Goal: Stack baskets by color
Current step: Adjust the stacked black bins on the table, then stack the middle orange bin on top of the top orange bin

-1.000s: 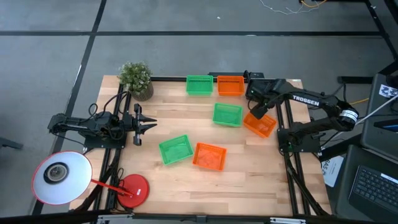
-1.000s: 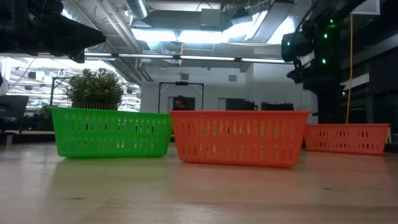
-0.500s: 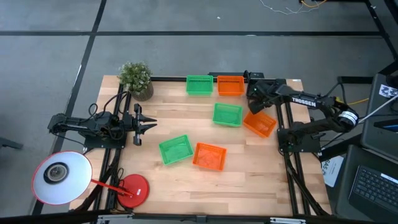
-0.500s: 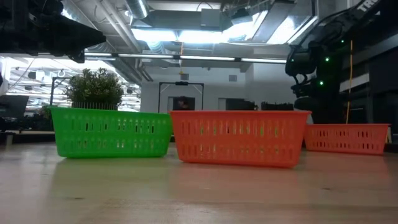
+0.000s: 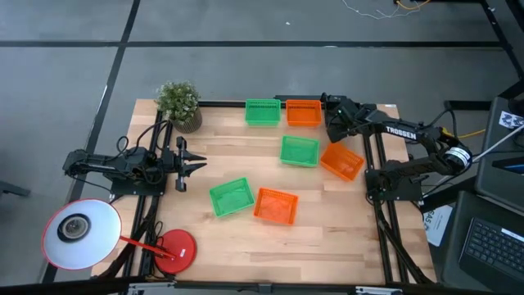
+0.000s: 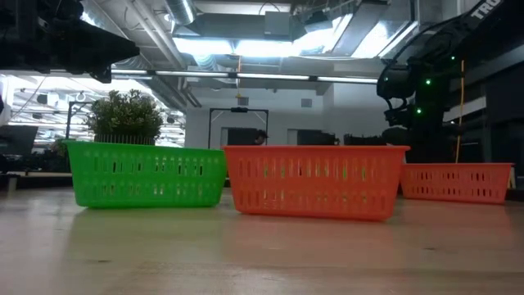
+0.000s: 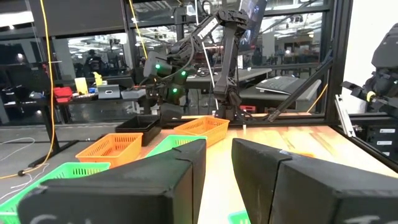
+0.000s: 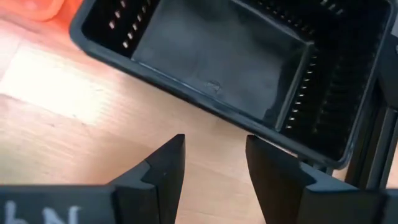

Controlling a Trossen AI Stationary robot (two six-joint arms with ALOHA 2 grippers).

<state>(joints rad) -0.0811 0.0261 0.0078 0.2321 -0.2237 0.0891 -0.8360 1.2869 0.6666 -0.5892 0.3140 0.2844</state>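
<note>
Next, I close my right gripper on the orange basket's far rim (image 5: 344, 147), on the basket beside the middle green one, facing the black basket.
Three green baskets (image 5: 262, 111) (image 5: 299, 151) (image 5: 231, 197) and three orange baskets (image 5: 303, 112) (image 5: 341, 161) (image 5: 274, 206) rest on their bottoms on the wooden table. A black basket (image 8: 236, 68) stands at the far right corner, next to the far orange one; in the high view my right arm mostly hides it. My right gripper (image 8: 214, 165) hangs open, slanting down, over the bare table just before the black basket's near rim. My left gripper (image 5: 192, 164) waits open above the table's left edge, pointing toward the right.
A potted plant (image 5: 178, 104) stands at the far left corner. A white lamp head (image 5: 80, 234) and its red base (image 5: 174, 250) sit at the near left. Black frame rails (image 5: 385, 238) run along the table's right side. Bare wood lies along the near edge.
My right gripper has gone from above the right orange basket toward the table's far edge and the black basket, sinking a little and tipping further downward while rolling. Its fingers have stayed open. No basket has moved.
</note>
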